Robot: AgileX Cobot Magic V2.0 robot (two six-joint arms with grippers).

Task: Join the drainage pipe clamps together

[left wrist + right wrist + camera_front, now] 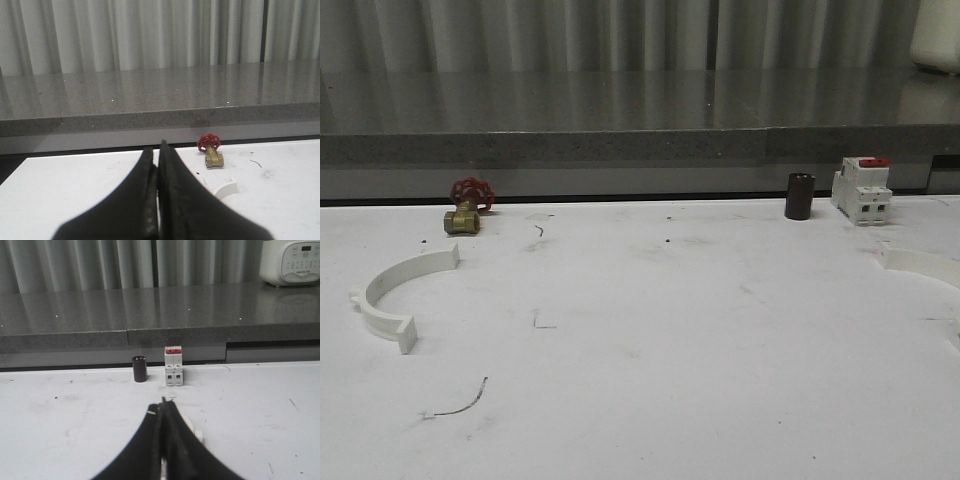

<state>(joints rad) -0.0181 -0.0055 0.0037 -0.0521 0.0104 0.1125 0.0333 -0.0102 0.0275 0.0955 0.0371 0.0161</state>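
The robot's left gripper will close on the small outer tab (357,296) at the middle of the drainage pipe clamp nearer the brass valve.
One drainage pipe clamp (395,290), a white half-ring with flat ends, lies on the white table at the left. The other clamp (925,263) lies at the right edge, cut off by the frame. In the left wrist view my left gripper (157,150) is shut with nothing between its black fingers, and one flat end of the left clamp (226,187) peeks out beside them. My right gripper (162,405) is shut too, hovering over the table. A bit of the right clamp (193,432) shows just past its fingers, mostly hidden by them.
A brass valve with a red handwheel (468,208) stands at the back left. A dark cylinder (799,196) and a white breaker with a red top (861,189) stand at the back right. A thin dark mark is on the table near the front. A grey counter ledge (640,145) runs behind the table.
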